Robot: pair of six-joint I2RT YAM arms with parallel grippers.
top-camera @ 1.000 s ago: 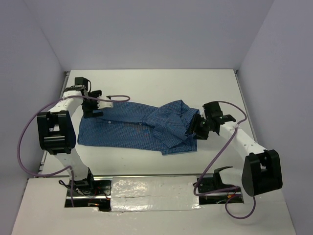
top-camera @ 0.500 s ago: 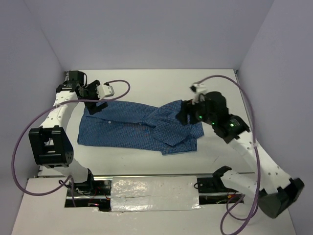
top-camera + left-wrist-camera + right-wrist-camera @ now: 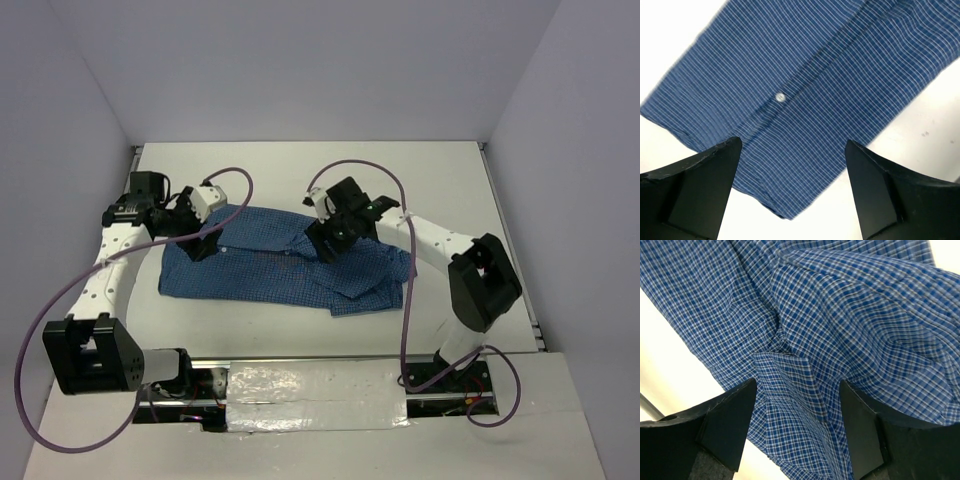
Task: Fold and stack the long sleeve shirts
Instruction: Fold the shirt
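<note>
I should next move my left gripper to the bottom end of the button strip (image 3: 174, 245) (image 3: 742, 149), at the blue shirt's hem, and close it there.
One long sleeve shirt (image 3: 270, 268), blue with fine checks, lies spread across the table, its right part bunched in folds. My left gripper (image 3: 206, 240) hovers open over the shirt's left end. In the left wrist view its gripper (image 3: 793, 146) stands wide above a cloth edge (image 3: 785, 212) and a white button (image 3: 780, 97). My right gripper (image 3: 326, 240) hangs open over the shirt's middle. The right wrist view has that gripper (image 3: 797, 385) straddling a folded sleeve end (image 3: 785, 367); nothing is pinched.
The white table (image 3: 300, 170) is walled at the back and on both sides. A shiny foil strip (image 3: 315, 385) runs along the near edge between the arm bases. Purple cables (image 3: 235, 175) loop above both arms.
The right arm swung from the shirt's right end to its middle, its jaws widening. The left gripper rose higher over the shirt's left end.
</note>
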